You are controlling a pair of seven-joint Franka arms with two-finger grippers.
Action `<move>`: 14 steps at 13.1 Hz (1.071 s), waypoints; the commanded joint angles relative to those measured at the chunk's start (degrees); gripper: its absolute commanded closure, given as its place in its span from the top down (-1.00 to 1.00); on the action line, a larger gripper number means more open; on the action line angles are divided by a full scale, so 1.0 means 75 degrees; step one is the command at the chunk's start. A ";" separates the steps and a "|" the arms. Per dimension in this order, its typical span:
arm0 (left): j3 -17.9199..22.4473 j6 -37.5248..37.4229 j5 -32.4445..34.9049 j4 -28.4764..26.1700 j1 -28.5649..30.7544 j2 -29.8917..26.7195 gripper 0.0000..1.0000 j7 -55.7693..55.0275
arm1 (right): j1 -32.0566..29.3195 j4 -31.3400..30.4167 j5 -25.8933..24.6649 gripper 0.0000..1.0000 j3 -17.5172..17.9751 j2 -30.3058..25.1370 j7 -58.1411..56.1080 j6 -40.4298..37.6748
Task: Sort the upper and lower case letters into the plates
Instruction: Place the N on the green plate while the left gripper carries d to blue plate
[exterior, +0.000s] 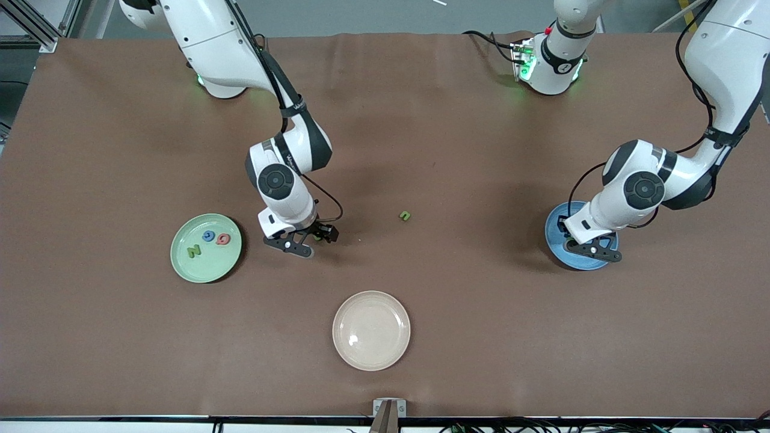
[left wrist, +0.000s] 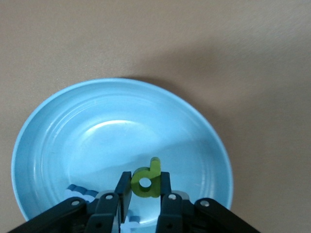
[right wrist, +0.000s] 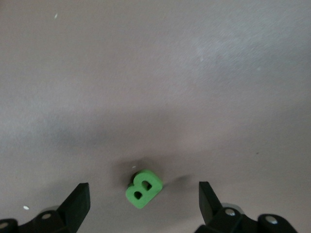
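Note:
Some blue letters are in the blue plate (exterior: 579,241) (left wrist: 119,153). Next, my left gripper lets go of the olive-green d beside them.
My left gripper (left wrist: 145,180) hangs over the blue plate (left wrist: 97,126) at the left arm's end of the table, shut on an olive-green lower-case d (left wrist: 148,179). Blue letters (left wrist: 80,193) lie in that plate, partly hidden by the fingers. Low over the table beside the mint green plate (exterior: 204,267), my right gripper (right wrist: 143,186) is open, its fingers either side of a bright green upper-case B (right wrist: 144,189) that lies flat on the cloth. The green plate holds a green N (exterior: 194,251), a blue letter (exterior: 208,236) and a red G (exterior: 223,239).
A small green letter (exterior: 405,215) lies alone on the brown cloth mid-table. The cream-beige plate (exterior: 371,330), with nothing in it, sits nearer the front camera, by the table's front edge.

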 commanded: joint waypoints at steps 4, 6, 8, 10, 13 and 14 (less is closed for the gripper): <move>0.0285 -0.0072 0.0507 0.0322 -0.0035 0.0410 -0.71 0.0413 | 0.0219 -0.0208 0.0081 0.60 -0.0078 0.0044 -0.0288 0.0214; 0.0297 -0.0072 0.0532 0.0380 -0.0035 0.0492 -0.70 0.0437 | 0.0219 -0.0324 0.0081 0.43 -0.0078 0.0044 -0.0276 0.0343; 0.0297 -0.0072 0.0532 0.0416 -0.0035 0.0539 -0.69 0.0437 | 0.0219 -0.0337 0.0081 0.43 -0.0078 0.0044 -0.0276 0.0332; 0.0297 -0.0072 0.0543 0.0416 -0.0023 0.0528 -0.59 0.0437 | 0.0231 -0.0325 0.0081 0.43 -0.0078 0.0044 -0.0253 0.0343; 0.0239 -0.0084 0.0520 0.0404 -0.0023 0.0329 0.98 0.0425 | 0.0243 -0.0325 0.0081 0.37 -0.0078 0.0044 -0.0252 0.0332; 0.0192 -0.0142 0.0474 0.0392 -0.0035 0.0224 0.99 0.0297 | 0.0243 -0.0313 0.0081 0.27 -0.0078 0.0044 -0.0252 0.0332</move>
